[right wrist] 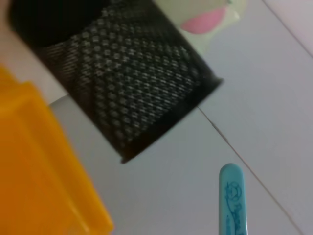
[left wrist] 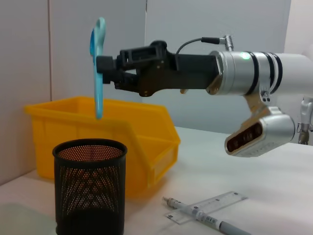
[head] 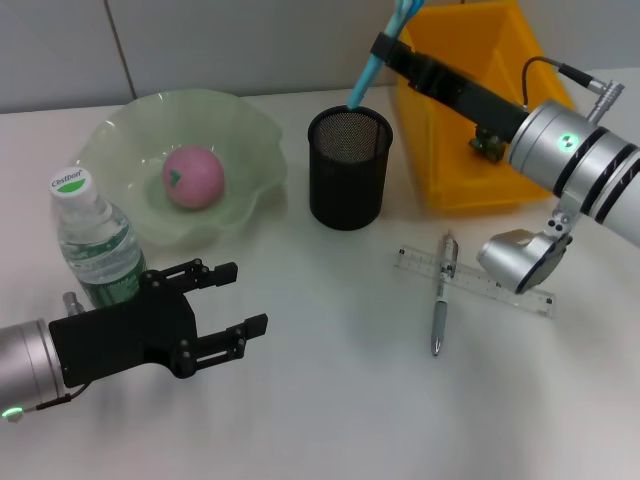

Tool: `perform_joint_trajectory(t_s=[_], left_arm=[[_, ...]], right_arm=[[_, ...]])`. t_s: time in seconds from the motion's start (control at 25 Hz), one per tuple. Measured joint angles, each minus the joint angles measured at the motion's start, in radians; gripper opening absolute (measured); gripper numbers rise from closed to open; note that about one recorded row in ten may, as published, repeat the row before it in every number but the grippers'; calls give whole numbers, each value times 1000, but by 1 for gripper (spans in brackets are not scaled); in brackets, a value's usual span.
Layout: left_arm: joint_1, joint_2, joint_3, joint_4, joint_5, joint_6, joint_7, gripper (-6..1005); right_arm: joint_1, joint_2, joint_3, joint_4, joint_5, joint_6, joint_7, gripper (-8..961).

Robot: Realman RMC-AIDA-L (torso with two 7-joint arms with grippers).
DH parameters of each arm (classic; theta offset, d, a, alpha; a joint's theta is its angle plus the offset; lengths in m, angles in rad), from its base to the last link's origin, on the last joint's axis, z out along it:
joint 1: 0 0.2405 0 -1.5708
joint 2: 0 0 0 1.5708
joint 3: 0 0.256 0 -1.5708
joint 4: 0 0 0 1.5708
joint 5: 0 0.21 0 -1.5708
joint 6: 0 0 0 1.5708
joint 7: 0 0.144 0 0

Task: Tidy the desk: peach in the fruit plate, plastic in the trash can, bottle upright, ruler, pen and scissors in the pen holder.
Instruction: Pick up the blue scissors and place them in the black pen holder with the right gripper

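My right gripper is going to let go of the light-blue scissors, held just above the holder's rim, upright inside the opening of the black mesh pen holder [head: 358,148] [right wrist: 169,116].
My right gripper [head: 385,48] is shut on the light-blue scissors [head: 370,70], held upright just above the rim of the black mesh pen holder [head: 348,170]. From the left wrist view the scissors hang over the pen holder [left wrist: 90,186]. The clear ruler [head: 475,275] and the grey pen [head: 440,300] lie crossed on the table right of the holder. The pink peach [head: 193,177] rests in the green fruit plate [head: 250,130]. The bottle [head: 95,240] stands upright at the left, with my open left gripper [head: 250,297] in front of it. The plastic is out of view.
The yellow trash can [head: 470,185] stands to the right of the pen holder, under my right arm. A grey wall runs along the table's far edge.
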Motion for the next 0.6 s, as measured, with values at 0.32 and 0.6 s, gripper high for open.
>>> perform_joint_trajectory(t_s=[0.32, 0.6], left_arm=[[0, 0, 0, 0, -1, -1, 6, 712], [0, 1, 0, 0, 0, -1, 6, 712]], right_arm=[[12, 0, 0, 37, 5, -1, -130, 211], [54, 0, 0, 75, 5, 5, -190, 211]])
